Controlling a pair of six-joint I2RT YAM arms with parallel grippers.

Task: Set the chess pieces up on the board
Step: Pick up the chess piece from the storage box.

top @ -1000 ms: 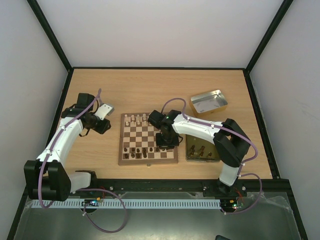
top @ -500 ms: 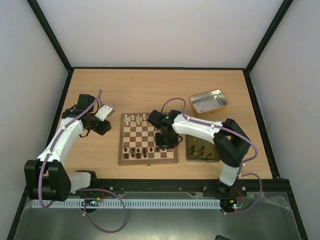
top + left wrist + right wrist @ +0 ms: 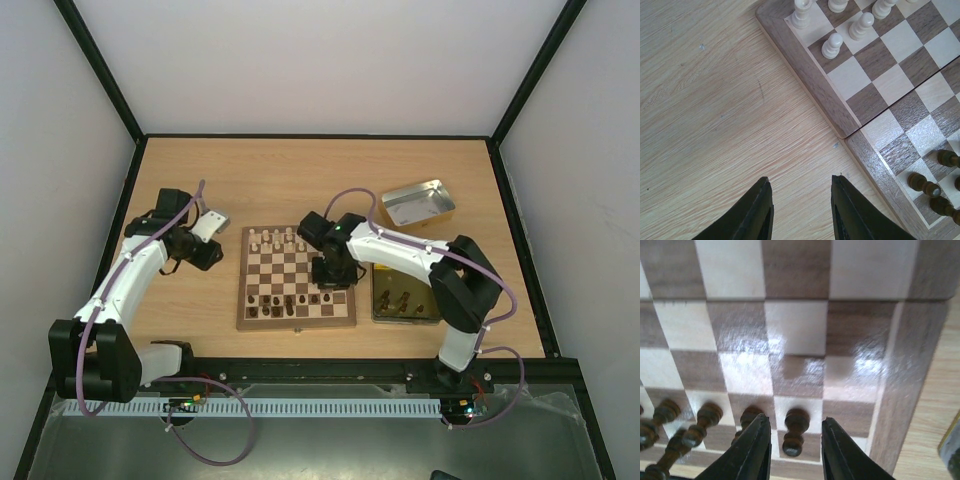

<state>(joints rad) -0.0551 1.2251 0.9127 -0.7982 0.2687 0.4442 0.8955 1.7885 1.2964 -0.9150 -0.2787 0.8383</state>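
I need to next move my right gripper to the gold-toned tin and close it on the body of the dark piece (image 3: 385,298) nearest the board.
The board (image 3: 296,278) lies mid-table. Several cream chess pieces (image 3: 272,240) stand along its far edge and several dark ones (image 3: 288,302) along its near edge. My right gripper (image 3: 333,274) hovers open over the board's near right part. In the right wrist view its gripper (image 3: 796,424) has a dark pawn (image 3: 794,438) standing free below and between the fingers, with more dark pieces (image 3: 705,420) to the left. My left gripper (image 3: 212,254) is open and empty over bare table, left of the board's edge (image 3: 815,85). Cream pieces (image 3: 832,45) and dark pieces (image 3: 925,184) show there.
A gold-toned tin (image 3: 405,300) holding a few dark pieces sits right of the board. A silver tin (image 3: 418,202) lies at the back right. Black frame rails run round the table.
My right gripper has drawn back a little from the board's near row towards the far side. The left arm has not moved.
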